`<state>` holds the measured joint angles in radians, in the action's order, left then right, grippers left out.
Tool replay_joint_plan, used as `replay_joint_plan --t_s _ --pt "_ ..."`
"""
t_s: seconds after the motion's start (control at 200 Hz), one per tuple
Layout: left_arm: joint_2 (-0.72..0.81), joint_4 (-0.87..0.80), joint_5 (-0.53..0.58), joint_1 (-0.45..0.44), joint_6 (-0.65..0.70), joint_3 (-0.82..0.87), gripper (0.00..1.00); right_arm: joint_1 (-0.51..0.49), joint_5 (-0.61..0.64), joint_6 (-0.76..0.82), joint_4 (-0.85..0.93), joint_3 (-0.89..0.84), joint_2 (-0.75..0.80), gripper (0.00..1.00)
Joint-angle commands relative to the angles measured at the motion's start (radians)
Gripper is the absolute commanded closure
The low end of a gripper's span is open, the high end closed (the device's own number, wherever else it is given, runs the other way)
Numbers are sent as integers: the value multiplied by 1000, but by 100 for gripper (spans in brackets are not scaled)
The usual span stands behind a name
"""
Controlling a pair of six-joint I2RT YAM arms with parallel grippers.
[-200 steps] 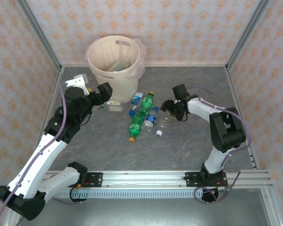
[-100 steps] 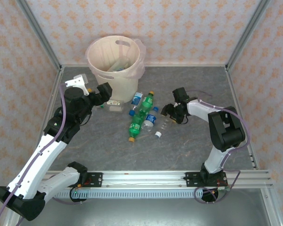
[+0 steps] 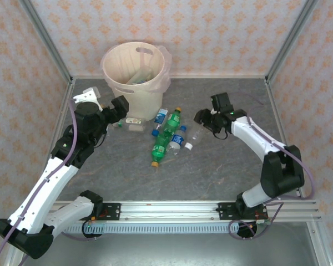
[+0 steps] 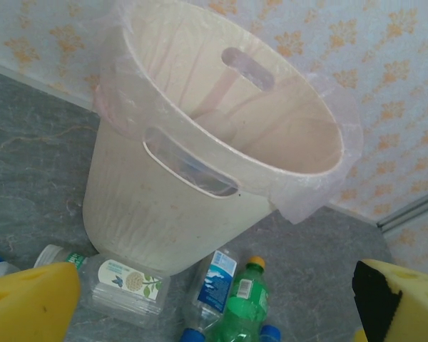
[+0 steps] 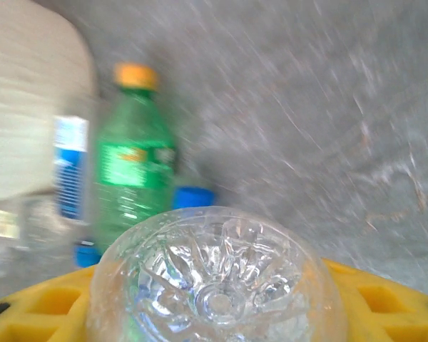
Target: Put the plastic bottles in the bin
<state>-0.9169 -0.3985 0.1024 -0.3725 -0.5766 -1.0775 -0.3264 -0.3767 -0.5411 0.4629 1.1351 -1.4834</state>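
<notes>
The clear bottle will drop from my right gripper on top of the bottles inside the cream bin (image 3: pixel 137 76).
The cream bin (image 3: pixel 136 75) with its pink liner stands at the back left and holds some bottles. Loose plastic bottles lie in front of it: two green ones (image 3: pixel 172 123) (image 3: pixel 160 148) and two clear blue-labelled ones (image 3: pixel 161 115). My right gripper (image 3: pixel 201 121) is shut on a clear bottle (image 3: pixel 194 135) with a white cap, just right of the pile. In the right wrist view that bottle's base (image 5: pixel 214 285) sits between the yellow pads (image 5: pixel 385 299). My left gripper (image 3: pixel 119 108) is open beside the bin's left front. Its wrist view shows the bin (image 4: pixel 164 206), a green bottle (image 4: pixel 246 306) and a blue-labelled one (image 4: pixel 215 281).
A clear square container with a leaf label (image 4: pixel 125 288) lies against the bin's foot. Metal frame posts and patterned walls close in the grey table (image 3: pixel 211 172) on three sides. A rail runs along the near edge (image 3: pixel 172 209).
The right gripper has closed on the clear bottle and drawn it up and away from the pile, while its elbow swung out to the right. The left arm shifted slightly.
</notes>
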Motion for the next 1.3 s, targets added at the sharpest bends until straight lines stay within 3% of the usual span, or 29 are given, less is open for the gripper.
replay_joint_plan --t_s 0.0,0.245,0.481,0.676,0.861,1.081,1.171,1.296 --pt "-2 -2 58 3 -49 -65 1 -4 69 1 -9 117 83 46" --pt "-32 -51 23 3 -35 -135 1 -84 206 42 -177 393 93 47" --pt "8 -68 30 1 -46 -138 1 -206 320 109 -363 683 -83 47" --pt "40 -109 25 3 -49 -141 1 -321 430 286 -350 993 -336 48" --pt "67 -144 43 2 -46 -147 1 -352 474 338 -279 1251 -548 47" --pt "76 -158 41 1 -29 -152 1 -382 536 409 -285 1301 -649 46" --pt "72 -160 32 2 -19 -152 1 -391 566 441 -271 1308 -662 39" --pt "67 -146 36 3 -16 -136 1 -397 567 453 -250 1312 -651 8"
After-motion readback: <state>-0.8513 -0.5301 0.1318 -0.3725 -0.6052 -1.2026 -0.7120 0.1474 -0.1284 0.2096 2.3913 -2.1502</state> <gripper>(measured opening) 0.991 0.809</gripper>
